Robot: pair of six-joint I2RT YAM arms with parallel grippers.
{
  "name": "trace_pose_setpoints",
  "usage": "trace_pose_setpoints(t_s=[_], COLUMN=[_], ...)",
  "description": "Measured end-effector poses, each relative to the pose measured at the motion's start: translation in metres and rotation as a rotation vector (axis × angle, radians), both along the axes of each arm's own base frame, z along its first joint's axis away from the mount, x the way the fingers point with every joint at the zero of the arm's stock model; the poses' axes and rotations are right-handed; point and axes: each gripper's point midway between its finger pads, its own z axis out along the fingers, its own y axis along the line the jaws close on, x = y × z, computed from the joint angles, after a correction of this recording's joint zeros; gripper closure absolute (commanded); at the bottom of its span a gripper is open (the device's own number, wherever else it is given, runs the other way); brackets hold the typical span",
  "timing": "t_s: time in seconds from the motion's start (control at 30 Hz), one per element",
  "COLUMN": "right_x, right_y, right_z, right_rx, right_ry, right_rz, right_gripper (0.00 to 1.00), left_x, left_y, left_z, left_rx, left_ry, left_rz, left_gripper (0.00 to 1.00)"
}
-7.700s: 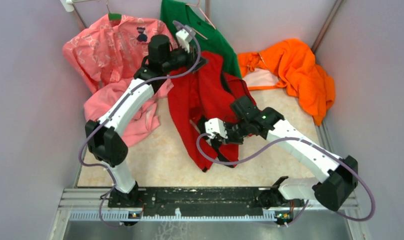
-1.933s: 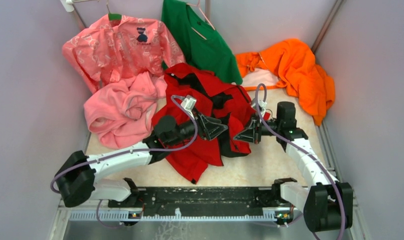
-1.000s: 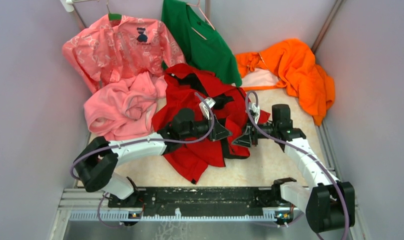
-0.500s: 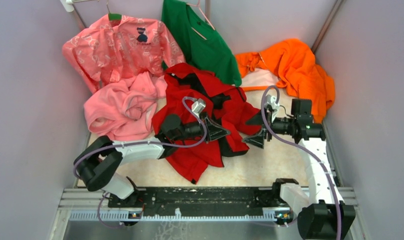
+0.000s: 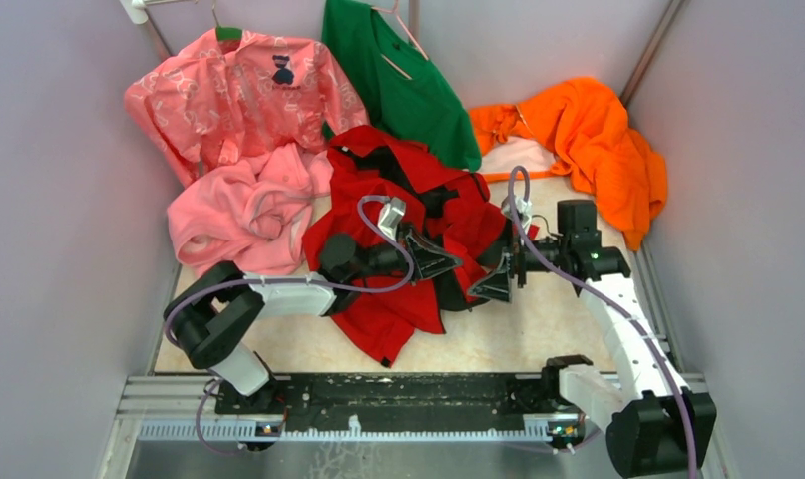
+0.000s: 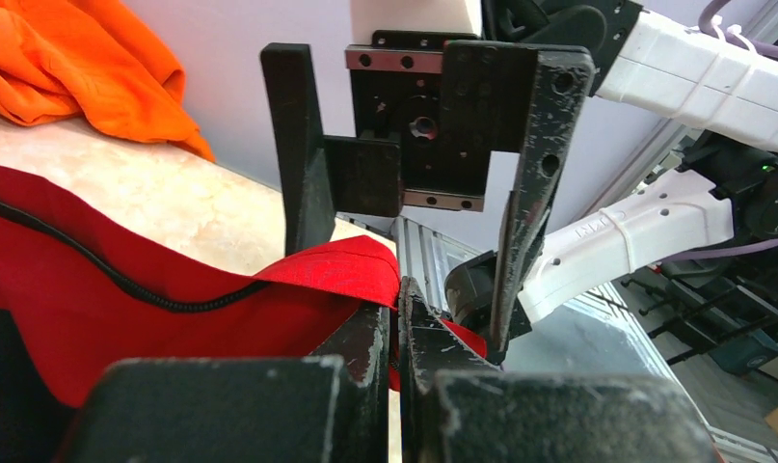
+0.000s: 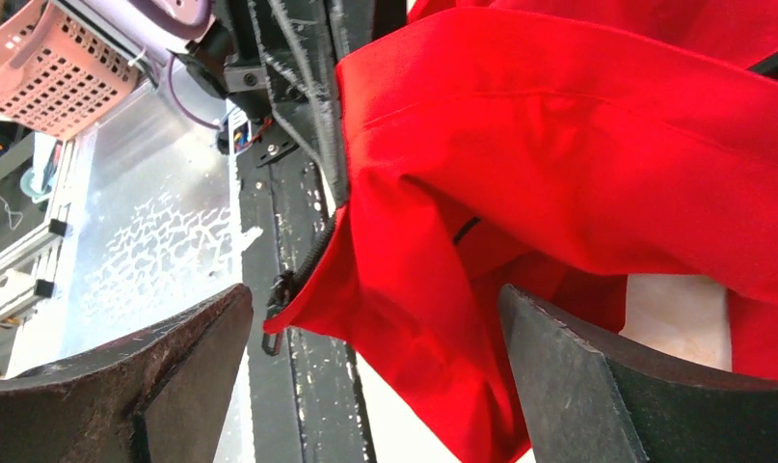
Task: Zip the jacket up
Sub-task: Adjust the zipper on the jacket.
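The zipper pull hangs below the left gripper's pinch, so the robot's right gripper should take the jacket's front edge (image 7: 373, 227) to free the left gripper to reach the zipper pull.
The red jacket (image 5: 378, 314) lies crumpled mid-table with its dark lining showing. My left gripper (image 5: 446, 261) is shut on a fold of the jacket's front edge (image 6: 365, 275), pinched between its fingertips, and the dark zipper (image 6: 95, 270) runs off to the left. My right gripper (image 5: 493, 277) faces it from the right and stands wide open. In the right wrist view a hanging corner of the jacket (image 7: 433, 318), with the zipper pull (image 7: 274, 318) at its tip, sits between the spread fingers (image 7: 635, 386), touching neither. The left wrist view shows the open right gripper (image 6: 414, 222) straight ahead.
A pink fleece (image 5: 243, 225) lies left of the jacket. A pink patterned shirt (image 5: 228, 95) and a green garment (image 5: 398, 85) hang at the back. An orange garment (image 5: 588, 135) fills the back right corner. The black base rail (image 5: 378, 394) runs along the near edge.
My right gripper opened wide, drew back to the right, then came left again toward the jacket's edge. The left gripper stayed shut on the jacket and came down toward the near edge.
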Motion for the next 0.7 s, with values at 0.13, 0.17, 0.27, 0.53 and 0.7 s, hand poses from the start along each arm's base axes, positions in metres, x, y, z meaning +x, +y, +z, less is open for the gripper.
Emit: trace_pose_setpoints(t_s=[0.13,0.17,0.27,0.53,0.7], right_x=[0.008,0.009,0.011,0.015,0.011], right_y=[0.002,0.003,0.005,0.017,0.021], right_z=[-0.002,-0.004,-0.011,-0.013,-0.003], right_rx=[0.013,0.014,0.015,0.041,0.093], right_ry=[0.038,0.051,0.083,0.127,0.125], right_rz=[-0.017,-0.02,-0.022,0.021,0.068], right_gripper=[0.02,0.02,0.02,0.4,0.93], left_x=[-0.001,-0.001,-0.002,-0.004,-0.006], left_y=[0.001,0.001,0.001,0.001,0.0], left_z=[0.001,0.002,0.003,0.002,0.0], left_rx=[-0.007,-0.009,-0.016,-0.021,-0.019], left_ry=[-0.005,-0.006,-0.007,0.002,0.005], left_rz=[-0.001,-0.001,-0.007,-0.023,-0.033], left_gripper=[1.0,1.0,1.0,1.0,1.0])
